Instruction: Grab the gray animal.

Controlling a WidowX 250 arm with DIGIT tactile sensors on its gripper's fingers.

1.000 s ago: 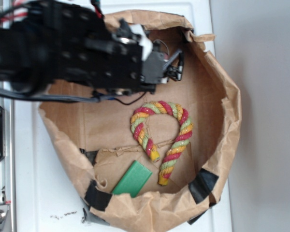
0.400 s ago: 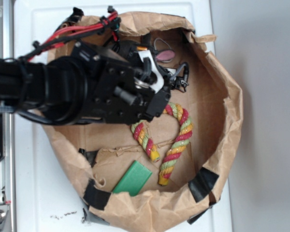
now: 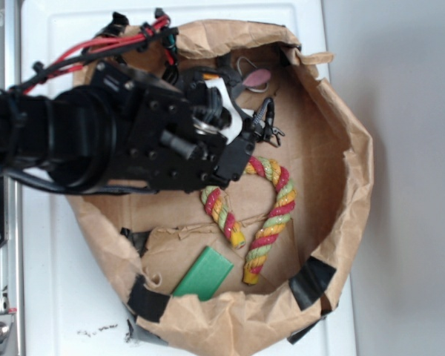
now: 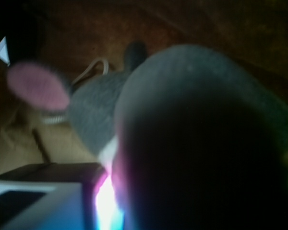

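The gray animal's body bulges over one finger of the robot's gripper, so next the gripper backs off, opens and then closes around its head by the white muzzle [image 4: 108, 152].
The gray animal [image 3: 242, 77] lies at the far wall of the brown paper bag [image 3: 341, 119], mostly hidden by the arm, with its pink ear [image 3: 258, 76] showing. My gripper [image 3: 265, 122] hangs just below and to the right of it, above the bag floor. One of its black fingers is hidden by the gray animal's body, which bulges over it. In the wrist view the gray animal [image 4: 93, 112] is blurred just ahead, with its pink ear [image 4: 38, 86] on the left and a pale looped cord [image 4: 93, 67] behind. A dark rounded shape fills the right half of that view.
A striped red-yellow-green rope toy [image 3: 271, 204] curves across the bag floor just below the gripper. A green block [image 3: 202, 274] lies near the bag's front wall. Black tape patches [image 3: 310, 284] mark the crumpled rim. The bag sits on a white table [image 3: 52, 297].
The arm has swung down and to the right over the bag's left half, uncovering the animal's pink ear. The gripper has turned and dropped slightly toward the rope toy's top.
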